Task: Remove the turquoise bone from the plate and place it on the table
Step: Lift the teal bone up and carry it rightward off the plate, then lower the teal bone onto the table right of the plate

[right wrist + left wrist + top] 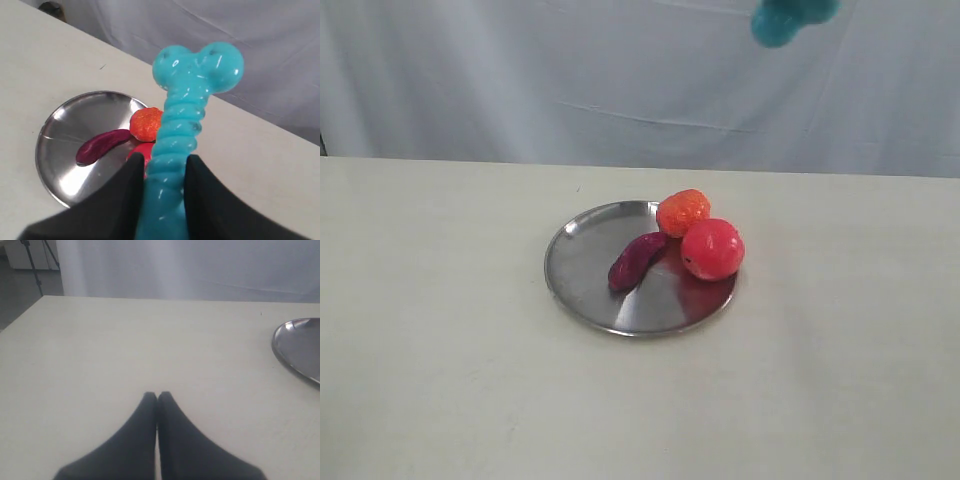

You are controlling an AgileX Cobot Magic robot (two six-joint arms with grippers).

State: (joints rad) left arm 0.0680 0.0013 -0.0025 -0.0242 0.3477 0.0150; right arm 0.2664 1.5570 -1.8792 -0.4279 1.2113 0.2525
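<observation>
My right gripper is to set the turquoise bone down on the bare table (pixel 822 306) next to the plate, close to the red round fruit toy. The bone now hangs high above the table.
My right gripper (pixel 164 162) is shut on the ridged shaft of the turquoise bone (pixel 186 115), which hangs high above the table. In the exterior view only one knobbed end of the turquoise bone (pixel 788 20) shows, at the top edge, above and to the right of the plate (pixel 582 270); the gripper itself is out of that frame. The silver plate (pixel 75 112) lies on the beige table (pixel 440 330) below the bone. My left gripper (pixel 157 396) is shut and empty, high over the table (pixel 125 340), with the plate's rim (pixel 290 347) off to one side.
On the plate lie a dark purple oblong toy (pixel 637 260), an orange strawberry-like toy (pixel 682 211) and a red round fruit toy (pixel 712 248). A pale cloth backdrop (pixel 520 70) hangs behind the table. A tripod (pixel 35 260) stands beyond the table's corner.
</observation>
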